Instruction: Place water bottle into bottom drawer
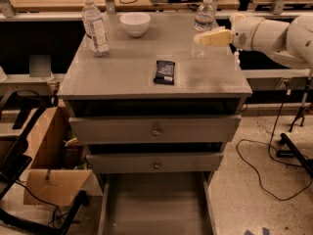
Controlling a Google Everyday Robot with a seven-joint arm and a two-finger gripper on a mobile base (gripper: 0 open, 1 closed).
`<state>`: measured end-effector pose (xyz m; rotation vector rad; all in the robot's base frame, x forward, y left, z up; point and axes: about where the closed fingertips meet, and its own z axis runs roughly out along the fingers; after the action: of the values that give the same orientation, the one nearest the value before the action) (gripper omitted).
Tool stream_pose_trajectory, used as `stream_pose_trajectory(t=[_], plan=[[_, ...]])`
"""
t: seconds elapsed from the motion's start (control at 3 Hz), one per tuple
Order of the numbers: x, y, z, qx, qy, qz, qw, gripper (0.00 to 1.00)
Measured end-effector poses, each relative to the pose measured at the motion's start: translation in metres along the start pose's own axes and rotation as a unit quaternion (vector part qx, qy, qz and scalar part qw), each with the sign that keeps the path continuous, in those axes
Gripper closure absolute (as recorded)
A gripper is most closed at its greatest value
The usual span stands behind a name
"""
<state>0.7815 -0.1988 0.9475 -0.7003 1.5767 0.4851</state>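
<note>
The middle of the slim water bottle (203, 25), higher up than the bottle's lower half, is the place my gripper will grab.
The water bottle (203, 23), slim and clear with a white cap and a narrow pale label band, stands upright at the back right of the grey cabinet's top (122, 77). My gripper (204, 38), cream-coloured on a white arm, comes in from the right at the bottle's lower half, and its tip overlaps the bottle's right side. The bottom drawer (156, 202) is pulled out at the foot of the cabinet, and the part of its grey tray that shows holds nothing.
A stouter bottle with a large white label (95, 27) stands at the back left, next to a white bowl (135, 23). A black packet (165, 72) lies mid-top. Two upper drawers with knobs (155, 130) are slightly ajar. A cardboard box (51, 165) and cables are on the floor.
</note>
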Motion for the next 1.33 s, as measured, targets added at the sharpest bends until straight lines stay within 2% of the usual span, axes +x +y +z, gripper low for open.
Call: stream_pose_trajectory(t=[1.0, 1.33], plan=[[0.011, -0.019, 0.054, -0.018, -0.025, 0.019, 0.9994, 0.00], [0.009, -0.023, 0.064, -0.019, -0.027, 0.019, 0.9993, 0.12]])
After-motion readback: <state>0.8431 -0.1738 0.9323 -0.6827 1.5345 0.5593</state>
